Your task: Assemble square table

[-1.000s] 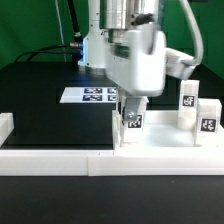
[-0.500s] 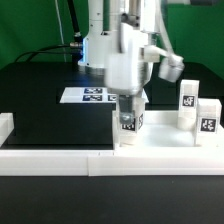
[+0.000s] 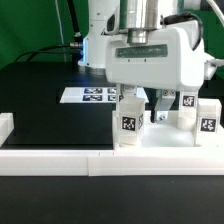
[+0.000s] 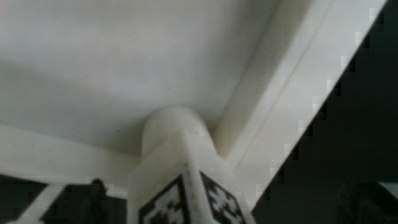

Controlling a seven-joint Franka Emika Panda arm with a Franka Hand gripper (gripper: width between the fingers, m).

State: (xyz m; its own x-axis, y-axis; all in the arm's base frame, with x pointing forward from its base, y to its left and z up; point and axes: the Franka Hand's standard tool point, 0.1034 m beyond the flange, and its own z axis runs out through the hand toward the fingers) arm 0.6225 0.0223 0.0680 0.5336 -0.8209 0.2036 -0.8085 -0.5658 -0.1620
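Observation:
Next, I stay open, turn square and then grip the leg by its flat sides (image 4: 164,205), because the leg's corner edge faces my gripper and its sides slant toward the gripper's fingers.
The square table top (image 3: 165,140) lies at the exterior view's right, against the rail. In the wrist view it fills the picture as a white tray (image 4: 107,70) with a raised rim. One tagged white leg (image 3: 130,125) stands upright in its near corner socket and shows in the wrist view (image 4: 187,185). My gripper (image 3: 145,102) hangs just above this leg with the broad hand facing the camera. In the wrist view the gripper (image 4: 196,215) straddles the leg, and a gap shows between the dark left finger (image 4: 80,200) and the leg. It looks open.
Two more tagged legs (image 3: 187,103) (image 3: 208,118) stand at the exterior view's right on the top. The long white border rail (image 3: 70,155) runs along the front. The marker board (image 3: 90,95) lies behind on the black table.
My hand has turned about its vertical axis over the leg. The leg turned with it only at first, and its tag now faces the camera. The fingers now stand off the leg.

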